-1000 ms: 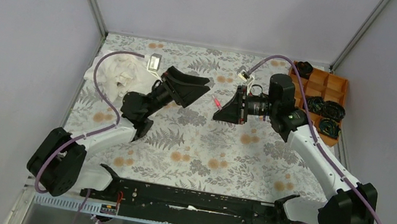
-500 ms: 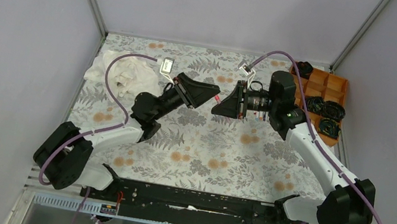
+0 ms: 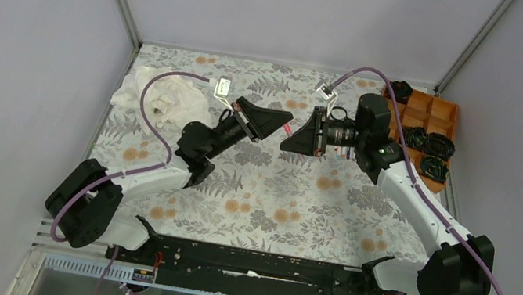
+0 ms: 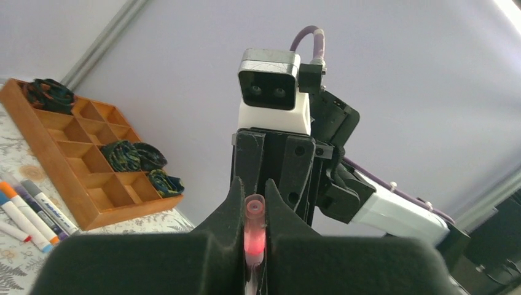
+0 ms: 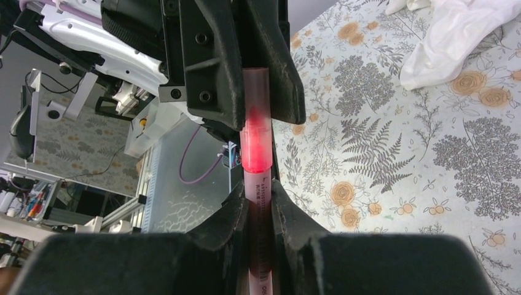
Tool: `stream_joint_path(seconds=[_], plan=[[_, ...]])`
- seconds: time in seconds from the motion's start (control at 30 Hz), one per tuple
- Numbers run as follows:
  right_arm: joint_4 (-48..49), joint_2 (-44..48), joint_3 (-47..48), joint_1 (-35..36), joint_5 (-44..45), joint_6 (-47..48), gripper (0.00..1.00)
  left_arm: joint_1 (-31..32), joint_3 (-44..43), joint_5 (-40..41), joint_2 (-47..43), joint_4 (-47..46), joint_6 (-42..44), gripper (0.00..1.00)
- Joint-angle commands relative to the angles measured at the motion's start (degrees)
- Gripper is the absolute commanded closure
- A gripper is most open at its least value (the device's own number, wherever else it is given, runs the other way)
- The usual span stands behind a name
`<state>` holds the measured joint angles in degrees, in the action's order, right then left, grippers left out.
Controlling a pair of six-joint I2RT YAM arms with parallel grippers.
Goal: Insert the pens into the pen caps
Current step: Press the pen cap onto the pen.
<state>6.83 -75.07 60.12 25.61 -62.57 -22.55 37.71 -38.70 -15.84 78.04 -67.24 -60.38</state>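
My right gripper should release the pinkish-red pen next to the other pens, away from the orange tray point(image 3: 319, 145).
My two grippers meet tip to tip in mid-air above the middle of the table. My right gripper point(image 5: 258, 187) is shut on the barrel of a pinkish-red pen point(image 5: 259, 209), which points at the left arm. A translucent pink pen cap point(image 4: 254, 212) with a red glow inside sits over the pen's front end. My left gripper point(image 4: 253, 184) is shut on that pen cap. From above, only a short pink piece of the pen point(image 3: 287, 130) shows between the left gripper point(image 3: 281, 121) and the right gripper point(image 3: 291, 140). Several more pens point(image 4: 31, 212) lie on the table beside the tray.
An orange compartment tray point(image 3: 438, 112) with black coiled items point(image 3: 427, 140) stands at the back right. A crumpled white cloth point(image 3: 152, 94) lies at the back left. The floral table cover point(image 3: 274, 197) lies below both raised arms.
My left gripper has swung right up to the right gripper and closed its jaws on the pen's capped end. The right gripper shifted slightly, holding the pen throughout.
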Motion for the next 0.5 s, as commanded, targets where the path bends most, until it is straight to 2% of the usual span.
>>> stream_joint_path(seconds=[0.0,0.2,0.3,0.47], plan=[[-0.9,-2.3,4.0,-0.1,1.9,-0.5,1.0,7.0,-1.3,3.7,0.2,2.3,4.3,1.0],[4.1,-3.4,6.1,-1.3,3.4,-3.8,1.0,15.6,1.8,11.2,2.4,-1.8,5.1,1.0],[8.9,-4.2,6.6,-2.6,3.8,-6.2,1.0,19.3,2.4,11.4,4.7,-3.0,5.2,1.0],[11.2,-5.2,7.4,-3.4,3.6,-7.0,1.0,22.9,3.0,9.6,8.6,-6.6,3.8,1.0]])
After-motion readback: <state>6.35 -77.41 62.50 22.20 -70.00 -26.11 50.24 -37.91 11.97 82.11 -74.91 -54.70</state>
